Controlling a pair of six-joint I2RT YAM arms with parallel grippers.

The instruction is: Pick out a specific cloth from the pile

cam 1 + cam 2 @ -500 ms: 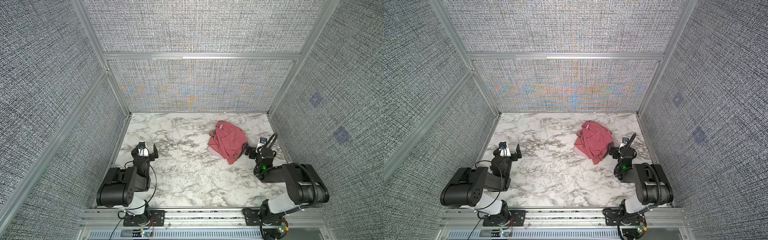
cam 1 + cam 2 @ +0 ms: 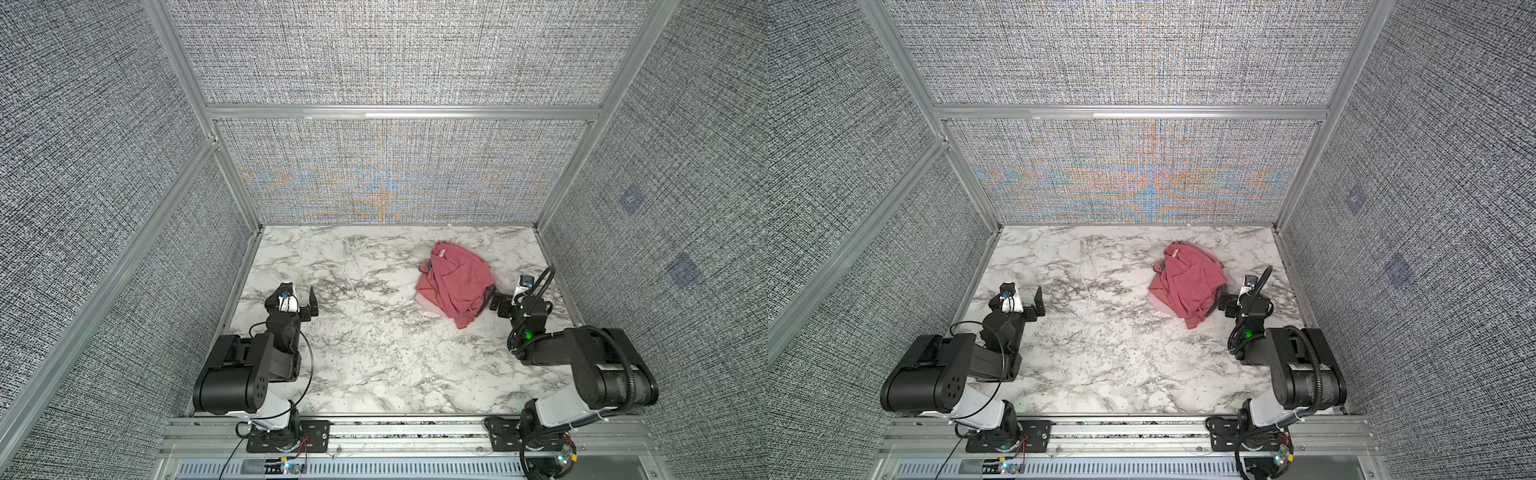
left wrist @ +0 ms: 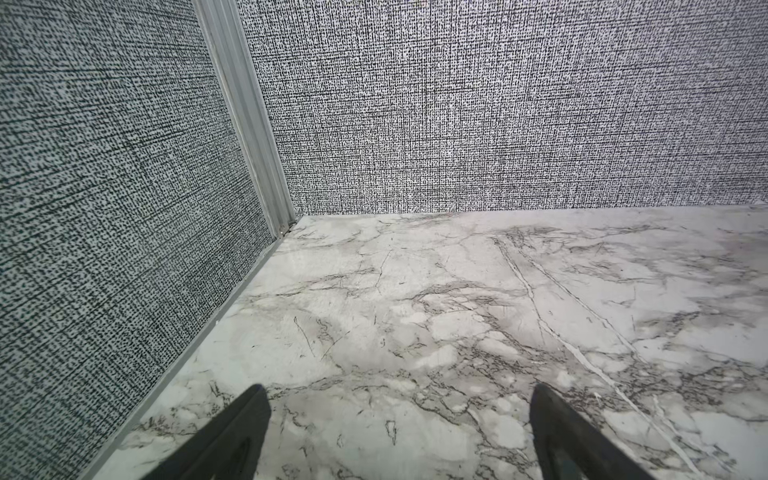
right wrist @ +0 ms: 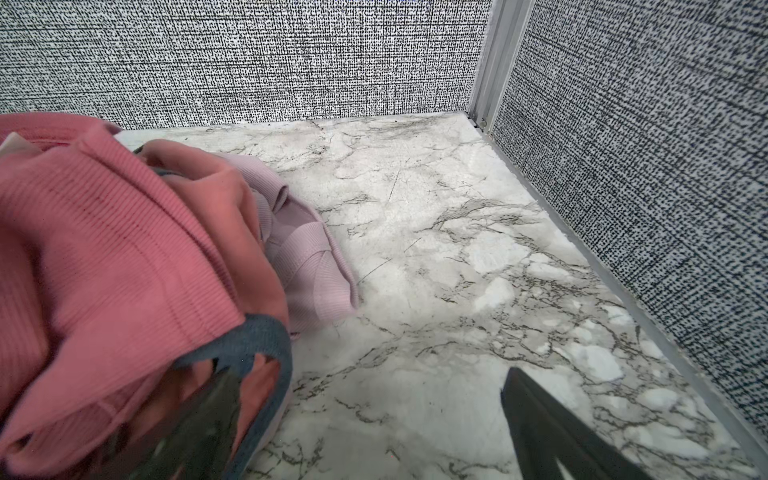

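The robot's right gripper needs to next grab the pale pink cloth's edge (image 2: 422, 298) where it sticks out from under the red shirt, facing the left gripper.
The pile (image 2: 451, 286) lies at the right rear of the marble table (image 2: 374, 357) in both top views. A crumpled salmon-red shirt (image 4: 104, 249) with grey-blue trim lies on top. The pale pink cloth (image 4: 307, 266) pokes out from under it, also showing as a pale edge (image 2: 428, 305) (image 2: 1158, 305). My right gripper (image 2: 509, 298) (image 4: 370, 374) stands open low at the pile's right edge, one finger (image 4: 199, 415) against the red shirt's trimmed hem, holding nothing. My left gripper (image 2: 301, 297) (image 3: 399, 388) is open over bare marble at the far left, away from the pile.
Grey woven walls with aluminium posts (image 2: 232, 178) close the table on three sides. The right wall's base rail (image 4: 602, 270) runs close beside my right gripper. Both arm bases (image 2: 266, 415) sit on the front rail.
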